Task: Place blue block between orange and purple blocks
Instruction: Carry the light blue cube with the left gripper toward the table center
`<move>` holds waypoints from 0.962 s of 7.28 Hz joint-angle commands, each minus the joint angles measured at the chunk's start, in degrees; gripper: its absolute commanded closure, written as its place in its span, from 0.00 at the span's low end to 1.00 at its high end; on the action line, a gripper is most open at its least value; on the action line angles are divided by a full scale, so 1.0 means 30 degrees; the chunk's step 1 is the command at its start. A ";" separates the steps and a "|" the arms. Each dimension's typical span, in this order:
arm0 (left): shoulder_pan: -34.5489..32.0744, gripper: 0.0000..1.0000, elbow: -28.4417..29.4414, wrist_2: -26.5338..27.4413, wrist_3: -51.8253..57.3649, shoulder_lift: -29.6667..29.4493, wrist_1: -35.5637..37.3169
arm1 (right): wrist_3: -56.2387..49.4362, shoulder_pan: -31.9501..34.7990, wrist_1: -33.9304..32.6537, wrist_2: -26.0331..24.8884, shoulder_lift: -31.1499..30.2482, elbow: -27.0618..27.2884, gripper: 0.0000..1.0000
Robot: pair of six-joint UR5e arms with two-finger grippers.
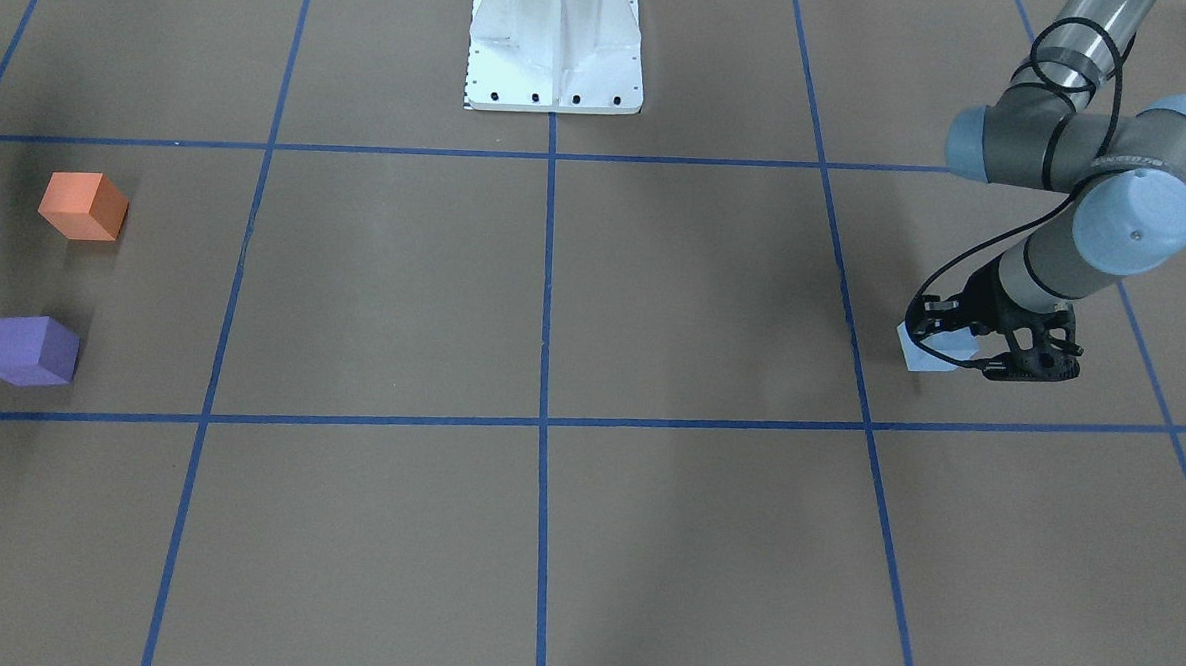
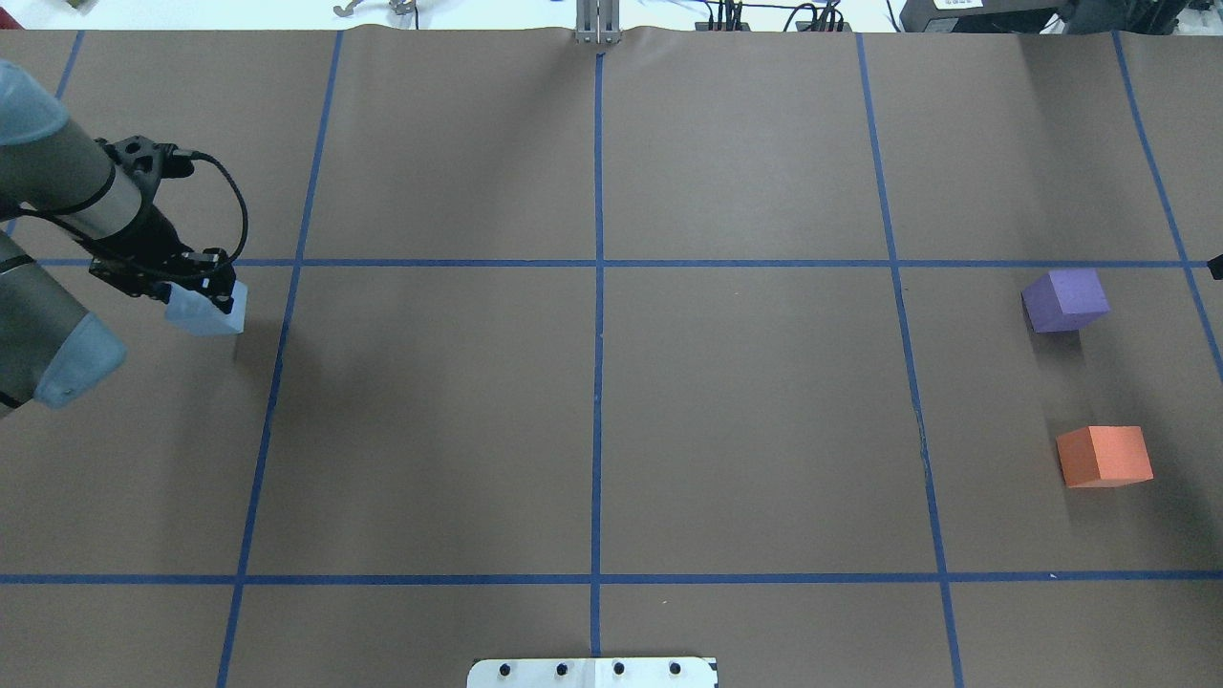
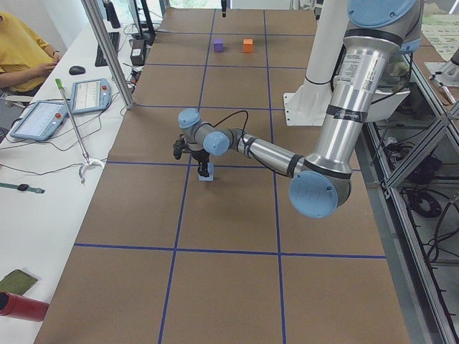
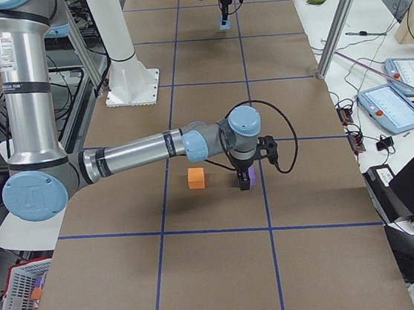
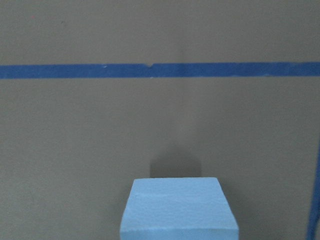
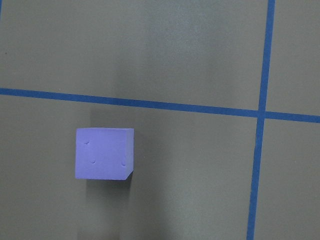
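My left gripper releases the blue block next, beside the middle tape line, on the orange block's side (image 1: 484, 294). The blue block hangs just above the table.
My left gripper (image 1: 965, 345) is shut on the light blue block (image 1: 924, 351), which hangs just above the brown table at the robot's far left; it also shows in the overhead view (image 2: 204, 315) and at the bottom of the left wrist view (image 5: 177, 210), with its shadow behind it. The orange block (image 2: 1104, 456) and purple block (image 2: 1065, 299) stand apart at the robot's far right, with a gap between them. My right gripper (image 4: 243, 184) hovers beside the purple block (image 6: 104, 153). I cannot tell whether the right gripper is open or shut.
The white robot base (image 1: 555, 61) stands at the table's middle edge. Blue tape lines (image 2: 598, 287) divide the brown table into squares. A side desk with tablets (image 3: 90, 93) and a seated person (image 3: 21, 43) lies along the table's long side.
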 commanded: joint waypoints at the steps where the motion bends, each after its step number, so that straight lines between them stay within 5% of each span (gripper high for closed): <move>1: 0.2105 1.00 -0.0584 0.0170 -0.2655 -0.2964 0.0061 | 0.0015 -0.0030 0.0001 0.0207 0.0025 -0.0058 0.00; 3: 0.5005 1.00 0.0523 0.1014 -0.6649 -0.6418 0.0266 | 0.0015 -0.0030 0.0640 0.0236 -0.0004 -0.0088 0.00; 4: 0.6674 1.00 0.1517 0.2936 -0.6788 -0.7945 0.0266 | 0.0015 -0.0059 0.0674 0.0236 -0.0004 -0.0117 0.00; 7: 0.8384 1.00 0.8678 0.4214 -0.7053 -1.5287 0.2157 | 0.0103 -0.0089 0.0994 0.0381 -0.0004 -0.0088 0.00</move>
